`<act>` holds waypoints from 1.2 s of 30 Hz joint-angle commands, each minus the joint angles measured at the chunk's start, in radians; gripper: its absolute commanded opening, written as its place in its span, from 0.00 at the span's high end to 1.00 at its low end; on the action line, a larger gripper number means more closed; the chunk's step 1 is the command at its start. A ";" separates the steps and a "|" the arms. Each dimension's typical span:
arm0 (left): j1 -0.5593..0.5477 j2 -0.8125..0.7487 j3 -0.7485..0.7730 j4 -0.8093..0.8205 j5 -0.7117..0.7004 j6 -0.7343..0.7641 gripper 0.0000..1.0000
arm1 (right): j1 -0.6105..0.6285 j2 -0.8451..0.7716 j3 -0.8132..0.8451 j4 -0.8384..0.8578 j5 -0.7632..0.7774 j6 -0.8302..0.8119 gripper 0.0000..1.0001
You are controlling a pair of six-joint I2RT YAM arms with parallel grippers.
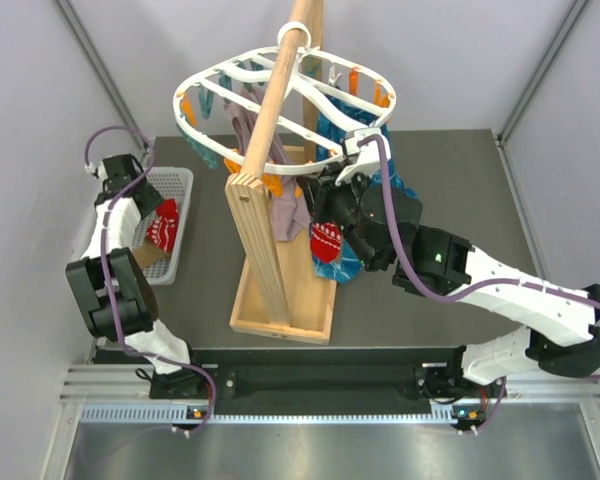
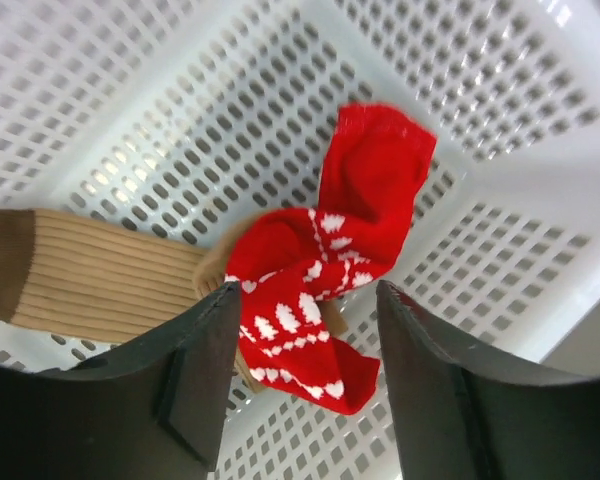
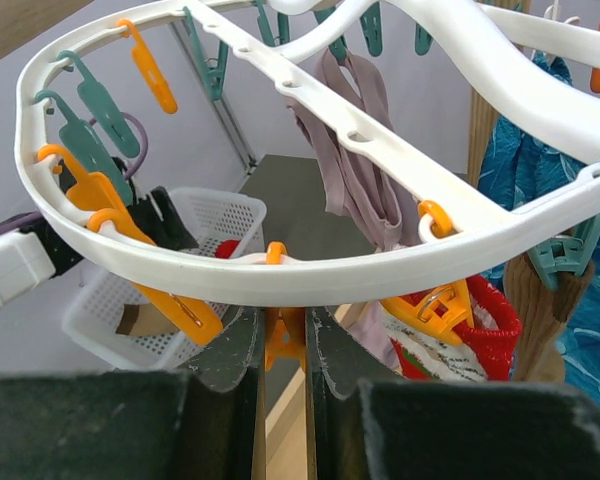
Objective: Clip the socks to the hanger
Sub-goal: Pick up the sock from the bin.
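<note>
My left gripper should grip the red sock in the white basket by the plain, unpatterned end (image 1: 167, 208) (image 2: 374, 175), so that the patterned part hangs below.
A red sock with white pattern (image 2: 365, 190) lies crumpled on the basket floor, over the end of a tan-brown sock (image 2: 90, 280). My left gripper (image 2: 308, 295) hangs open just above them, its jaws either side of the red sock's lower end and holding nothing. The white hanger (image 1: 195, 85) hangs from a wooden pole. Under its near rim (image 3: 380, 275) my right gripper (image 3: 285, 335) is shut on an orange peg (image 3: 285, 350). A mauve garment (image 3: 355, 170) and a red sock (image 3: 480, 335) hang clipped from the hanger.
The white mesh basket (image 1: 180, 180) stands at the table's left. A wooden pole stand (image 1: 270, 250) rises mid-table, its pole (image 1: 275, 90) carrying the hanger. A teal patterned cloth (image 3: 540, 170) hangs on the hanger's right side. Orange and teal pegs dangle round the ring.
</note>
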 commanded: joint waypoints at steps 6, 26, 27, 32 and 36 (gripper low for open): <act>0.003 0.100 0.196 0.047 0.030 -0.044 0.29 | -0.013 0.073 0.096 -0.105 -0.001 0.000 1.00; -0.100 0.424 0.244 0.024 0.070 0.046 0.56 | -0.007 0.098 0.125 -0.170 0.016 0.102 1.00; -0.100 0.430 0.244 0.016 0.067 0.045 0.64 | -0.007 0.092 0.119 -0.171 0.016 0.100 1.00; -0.100 0.401 0.240 0.020 0.067 0.046 0.97 | -0.004 0.058 0.095 -0.148 0.016 0.088 1.00; -0.100 0.279 0.246 0.007 0.047 0.069 1.00 | -0.005 0.044 0.078 -0.138 0.013 0.066 1.00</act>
